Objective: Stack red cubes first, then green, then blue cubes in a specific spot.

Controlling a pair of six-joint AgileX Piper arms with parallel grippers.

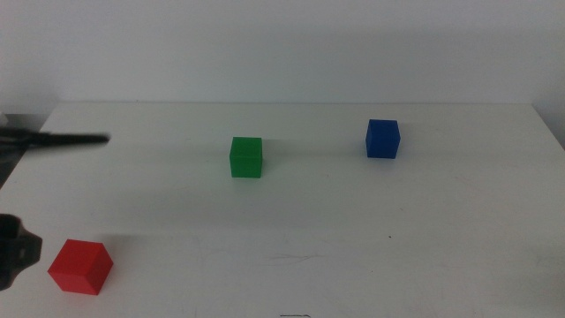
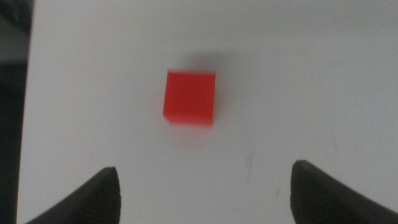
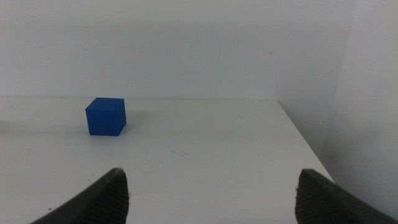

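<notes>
The red cube near the table's front is next for my left gripper, which should go there and close on opposite sides of its upper part point(image 1: 84, 253) point(image 2: 190, 96).
The red cube point(image 1: 80, 266) sits on the white table at the front left. In the left wrist view the red cube point(image 2: 190, 98) lies ahead of my left gripper point(image 2: 205, 196), centred between its wide-open jaws and apart from them. A dark part of that gripper point(image 1: 14, 252) shows at the left edge of the middle view, just left of the cube. The green cube point(image 1: 246, 157) stands mid-table. The blue cube point(image 1: 383, 139) stands at the back right. My right gripper point(image 3: 208, 196) is open and empty, well short of the blue cube point(image 3: 106, 116), and out of the middle view.
A thin dark bar of the left arm point(image 1: 57, 139) reaches in from the left edge, above the table. The table's right edge point(image 3: 311, 149) runs close to the right gripper. The table's left edge point(image 2: 25, 124) lies near the red cube.
</notes>
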